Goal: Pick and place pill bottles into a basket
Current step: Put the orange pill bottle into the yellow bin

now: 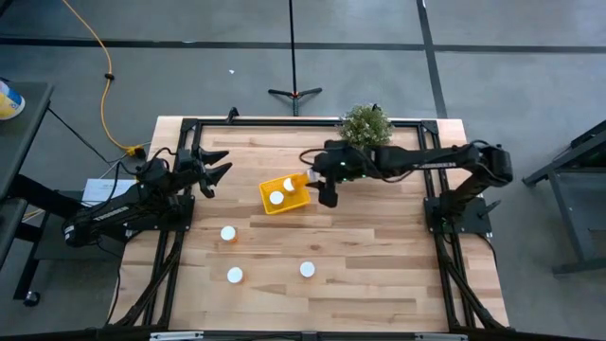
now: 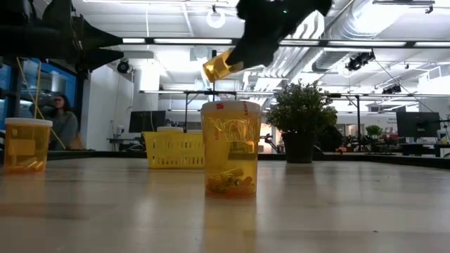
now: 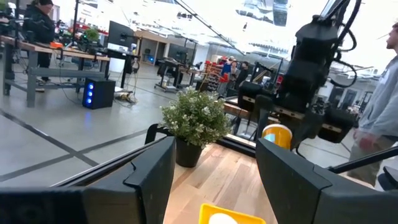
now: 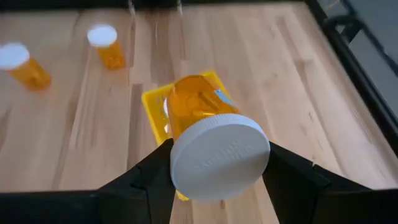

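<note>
I will set the pill bottle, now held above the basket's edge, down with my right gripper in the yellow basket's free corner [image 1: 299, 193] [image 4: 199, 169], beside the other white-capped bottles, and let it go there.
The yellow basket [image 1: 284, 195] stands mid-table with two white-capped pill bottles [image 1: 276, 198] in it. My right gripper [image 1: 317, 182] is above the basket's right edge, shut on another pill bottle [image 4: 196, 106]; it shows high up in the low view [image 2: 219, 67]. Three more pill bottles stand upright on their bases on the table: [image 1: 228, 233], [image 1: 235, 275], [image 1: 308, 269]. My left gripper [image 1: 214, 171] is open and empty at the table's left, well clear of the basket [image 3: 227, 214]. My right gripper pinches the bottle's white cap [image 4: 186, 158] by its rim between the two fingers. The fingers come from the table's right, slanting down. The bottle is lifted clear and tilted, its orange body [image 2: 219, 67] pointing away from the fingers, down toward the basket [image 4: 155, 102].
A green potted plant [image 1: 365, 125] stands at the far edge, just behind my right arm. The table's black frame rail [image 1: 284, 123] runs along the far side. Bare wood lies at the near right. People show in the room beyond the table.
</note>
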Robot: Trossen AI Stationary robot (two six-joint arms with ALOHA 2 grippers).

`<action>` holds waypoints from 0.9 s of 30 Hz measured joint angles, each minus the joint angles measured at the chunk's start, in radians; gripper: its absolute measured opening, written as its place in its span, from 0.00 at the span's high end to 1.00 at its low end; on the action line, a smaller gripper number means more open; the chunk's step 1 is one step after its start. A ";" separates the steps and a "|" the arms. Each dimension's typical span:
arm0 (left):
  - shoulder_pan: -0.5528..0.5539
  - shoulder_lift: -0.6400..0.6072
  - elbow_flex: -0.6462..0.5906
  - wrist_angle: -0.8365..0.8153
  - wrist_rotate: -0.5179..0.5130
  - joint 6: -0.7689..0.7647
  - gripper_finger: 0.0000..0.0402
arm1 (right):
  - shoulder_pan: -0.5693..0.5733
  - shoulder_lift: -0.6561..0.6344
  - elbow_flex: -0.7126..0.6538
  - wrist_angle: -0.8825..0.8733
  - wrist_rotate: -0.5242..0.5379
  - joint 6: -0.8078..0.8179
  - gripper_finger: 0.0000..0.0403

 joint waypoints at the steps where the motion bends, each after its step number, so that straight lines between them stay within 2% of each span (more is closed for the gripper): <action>1: 0.000 0.000 0.000 0.000 0.000 0.000 0.36 | 0.000 0.023 0.039 -0.054 0.001 -0.013 0.50; 6: 0.000 0.000 0.000 -0.001 0.000 0.000 0.36 | -0.002 0.150 0.232 -0.304 0.021 -0.059 0.50; 12: 0.000 0.000 0.000 -0.004 0.000 0.000 0.36 | -0.005 0.266 0.401 -0.433 -0.025 -0.099 0.50; 19: 0.000 0.000 0.000 -0.008 0.000 0.000 0.36 | -0.013 0.379 0.468 -0.513 -0.049 -0.134 0.50; 27: 0.000 0.000 0.000 -0.009 0.000 0.000 0.36 | -0.012 0.394 0.466 -0.522 -0.034 -0.145 0.50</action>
